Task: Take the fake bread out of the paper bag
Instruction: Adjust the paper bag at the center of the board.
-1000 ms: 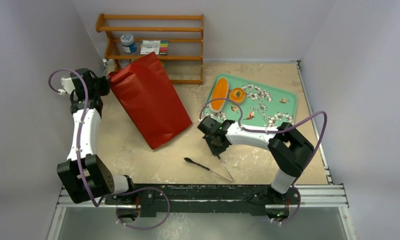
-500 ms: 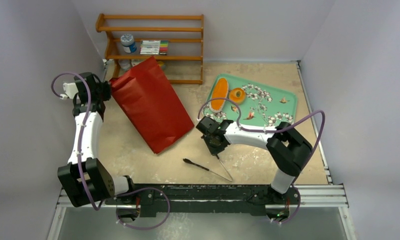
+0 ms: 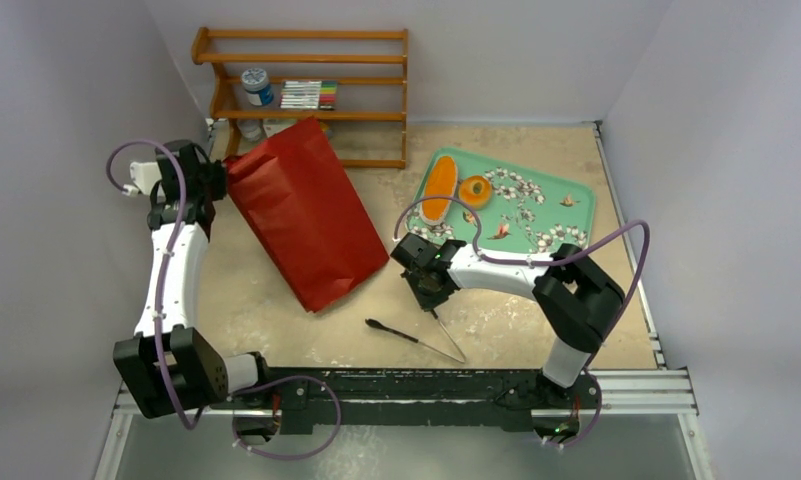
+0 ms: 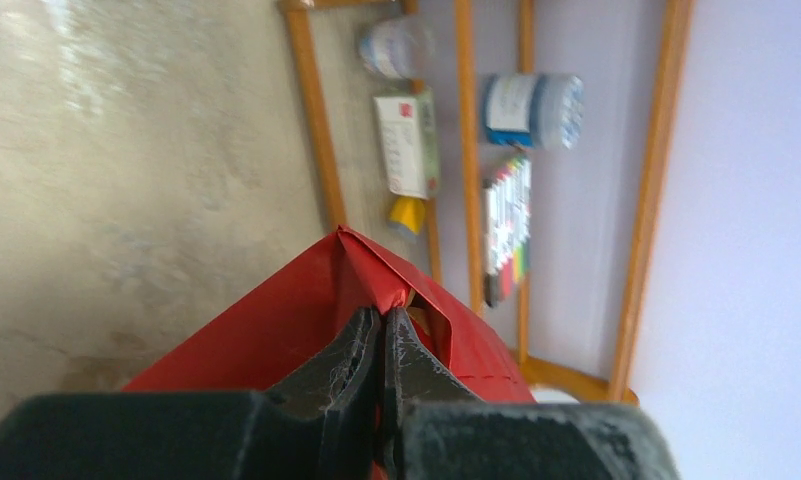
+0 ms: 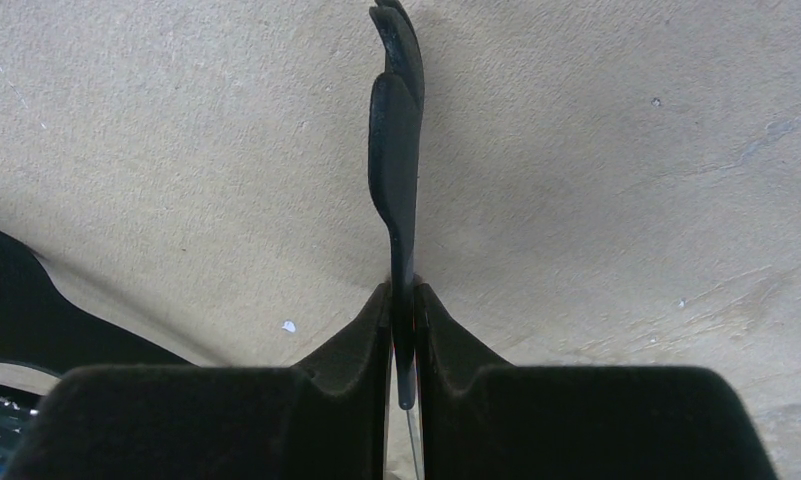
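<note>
My right gripper holds only one tong arm, the other spread apart; I should open it and grip both arms nearer the tongs' bend [image 3: 446, 346].
The red paper bag [image 3: 301, 215] lies slanted on the table's left half, its far corner raised. My left gripper [image 3: 216, 180] is shut on that corner, seen up close in the left wrist view [image 4: 384, 315] with the bag's red fold [image 4: 266, 330] pinched between the jaws. A long oval loaf [image 3: 437, 190] and a round bun [image 3: 475, 190] lie on the green flowered tray [image 3: 536, 215]. My right gripper [image 3: 434, 292] is shut on one black-tipped arm of metal tongs [image 3: 446, 335], whose black tip [image 5: 396, 150] sticks out past the fingertips [image 5: 403, 292]. The bag's inside is hidden.
A wooden shelf [image 3: 306, 90] with a jar, markers and small boxes stands at the back, right behind the bag; it also shows in the left wrist view [image 4: 456, 120]. The tongs' other arm [image 3: 396, 330] lies on the table near the front rail.
My left gripper has moved a little right and toward the front with the bag's corner, and the bag has shifted with it. The right gripper has edged slightly left.
</note>
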You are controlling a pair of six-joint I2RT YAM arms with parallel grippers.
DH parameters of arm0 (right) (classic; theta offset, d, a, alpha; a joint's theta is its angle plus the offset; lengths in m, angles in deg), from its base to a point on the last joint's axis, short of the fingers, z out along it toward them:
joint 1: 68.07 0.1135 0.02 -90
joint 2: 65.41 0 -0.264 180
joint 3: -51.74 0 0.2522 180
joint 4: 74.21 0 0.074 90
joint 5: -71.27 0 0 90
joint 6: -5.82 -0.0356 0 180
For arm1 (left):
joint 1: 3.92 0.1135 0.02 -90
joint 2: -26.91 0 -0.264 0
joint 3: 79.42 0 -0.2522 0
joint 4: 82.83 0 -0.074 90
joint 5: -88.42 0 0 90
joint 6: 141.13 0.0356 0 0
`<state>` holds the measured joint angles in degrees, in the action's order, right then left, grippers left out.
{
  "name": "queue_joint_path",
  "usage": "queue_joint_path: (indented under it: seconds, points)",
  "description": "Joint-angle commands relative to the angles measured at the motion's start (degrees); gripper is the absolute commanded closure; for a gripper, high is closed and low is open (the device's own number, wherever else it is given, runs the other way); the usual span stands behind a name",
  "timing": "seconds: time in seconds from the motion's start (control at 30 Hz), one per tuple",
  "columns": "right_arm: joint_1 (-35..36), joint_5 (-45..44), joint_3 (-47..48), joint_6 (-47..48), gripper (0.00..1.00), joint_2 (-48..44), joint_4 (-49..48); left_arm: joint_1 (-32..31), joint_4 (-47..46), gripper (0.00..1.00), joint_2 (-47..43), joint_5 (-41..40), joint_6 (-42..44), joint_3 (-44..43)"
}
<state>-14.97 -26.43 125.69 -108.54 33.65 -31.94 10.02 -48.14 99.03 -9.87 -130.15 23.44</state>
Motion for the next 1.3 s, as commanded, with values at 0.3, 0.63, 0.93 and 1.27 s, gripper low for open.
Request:
queue_joint_path:
  seconds: [0.3, 0.63, 0.93, 1.27]
  points:
    - [0.7, 0.8, 2.5, 1.3, 0.85, 1.3, 0.9, -2.7, -4.1, 1.00, -5.5, -4.1, -3.4, -4.0]
    - [0.7, 0.4, 2.3, 0.7, 0.85, 0.5, 0.9, -1.8, -7.0, 1.00, -2.3, -5.8, -6.5, 15.2]
    - [0.7, 0.0, 1.5, 0.3, 0.85, -0.3, 1.1, 3.6, -5.2, 1.00, 0.0, -8.2, -3.0, 18.6]
    - [0.7, -1.2, 2.8, -0.2, 0.81, 1.4, 1.3, 6.1, -4.8, 0.94, 12.7, -2.8, 7.5, 10.0]
